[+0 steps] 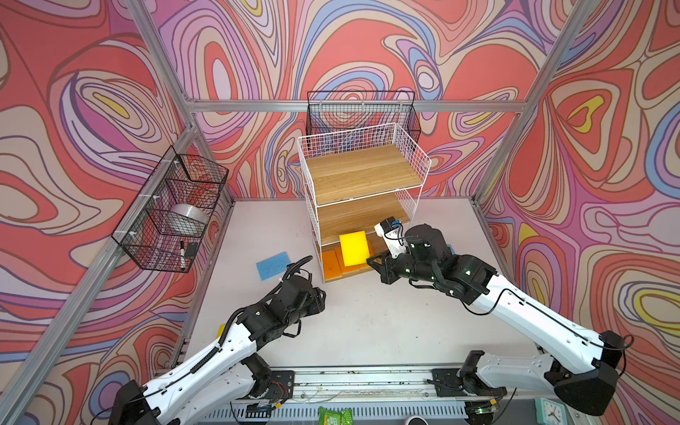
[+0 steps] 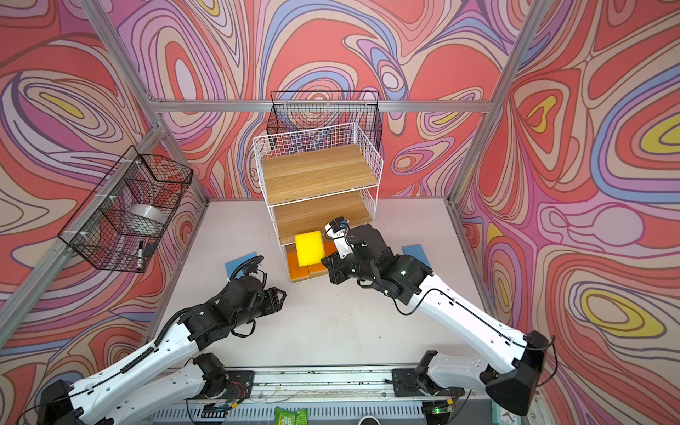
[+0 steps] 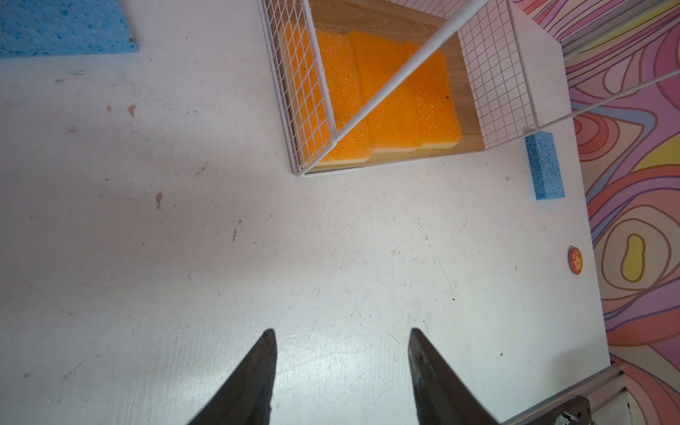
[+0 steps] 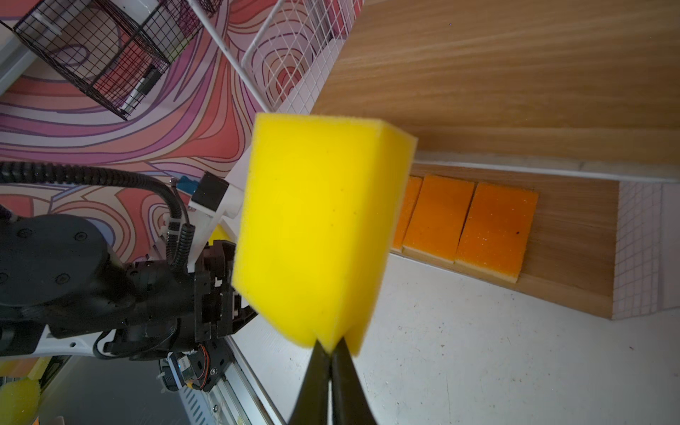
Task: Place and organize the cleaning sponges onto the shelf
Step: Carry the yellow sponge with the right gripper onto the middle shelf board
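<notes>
My right gripper will let go of the yellow sponge on the middle board's front corner (image 1: 331, 230) (image 4: 347, 109) nearest my left gripper.
My right gripper (image 4: 333, 344) is shut on a corner of a thick yellow sponge (image 4: 312, 228), holding it up in front of the shelf's (image 1: 360, 173) lower tiers in both top views (image 1: 354, 247) (image 2: 309, 247). Three orange sponges (image 3: 397, 92) lie side by side on the bottom board. One blue sponge (image 1: 273, 264) lies on the table left of the shelf, another blue one (image 2: 417, 254) to its right. Part of a yellow sponge (image 1: 222, 329) shows at the table's left edge behind the left arm. My left gripper (image 3: 342, 333) hovers open over bare table, holding nothing.
Black wire baskets (image 1: 173, 209) hang on the left wall with a tape roll (image 1: 189, 217) and a marker. Another black basket (image 1: 362, 110) hangs on the back wall behind the shelf. A small orange disc (image 3: 576, 260) lies near the table's right edge.
</notes>
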Controlling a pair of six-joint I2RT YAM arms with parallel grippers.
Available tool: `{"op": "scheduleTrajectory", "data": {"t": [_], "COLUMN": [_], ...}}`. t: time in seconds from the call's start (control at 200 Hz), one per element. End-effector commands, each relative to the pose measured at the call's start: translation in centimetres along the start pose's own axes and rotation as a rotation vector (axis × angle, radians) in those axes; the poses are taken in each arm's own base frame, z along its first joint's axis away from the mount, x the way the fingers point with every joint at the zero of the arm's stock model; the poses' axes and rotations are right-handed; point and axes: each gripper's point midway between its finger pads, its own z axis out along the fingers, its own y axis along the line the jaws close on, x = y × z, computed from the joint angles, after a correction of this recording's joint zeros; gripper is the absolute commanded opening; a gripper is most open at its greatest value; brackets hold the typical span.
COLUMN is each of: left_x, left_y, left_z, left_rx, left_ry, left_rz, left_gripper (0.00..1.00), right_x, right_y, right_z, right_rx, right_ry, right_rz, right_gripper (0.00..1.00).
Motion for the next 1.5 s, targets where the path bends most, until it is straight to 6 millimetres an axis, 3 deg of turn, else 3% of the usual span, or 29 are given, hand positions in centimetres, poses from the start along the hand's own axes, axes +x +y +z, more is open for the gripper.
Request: {"op": "scheduleTrajectory", "data": {"t": [0.0,0.776,1.051,1.492], "left_x": [-0.7,0.0,-0.1,0.1], "left_y": [-0.7,0.4,0.6,0.8], "left_z": [-0.4,0.1,0.5,0.8], "left_rx": [0.022,0.016,0.006,-0.001], "left_ry": [-0.007,-0.011,-0.007,0.004], "left_rz": [0.015,0.038,0.04,0.037], "left_gripper": [0.59,0.59,0.59,0.59], "right_x": [-1.9,-5.7,-6.7,-6.6], "right_y": [0.1,-0.7,-1.2,-1.1], "right_z": [-0.3,6.7,7.7,8.8], "right_rx": [-0.055,-0.144,-0.162,-0.199], "right_ry": [-0.031,-0.002,-0.022,-0.014], "right_rz": [-0.016,-0.012,0.002,0.009], "right_gripper": [0.0,0.0,0.0,0.0]}}
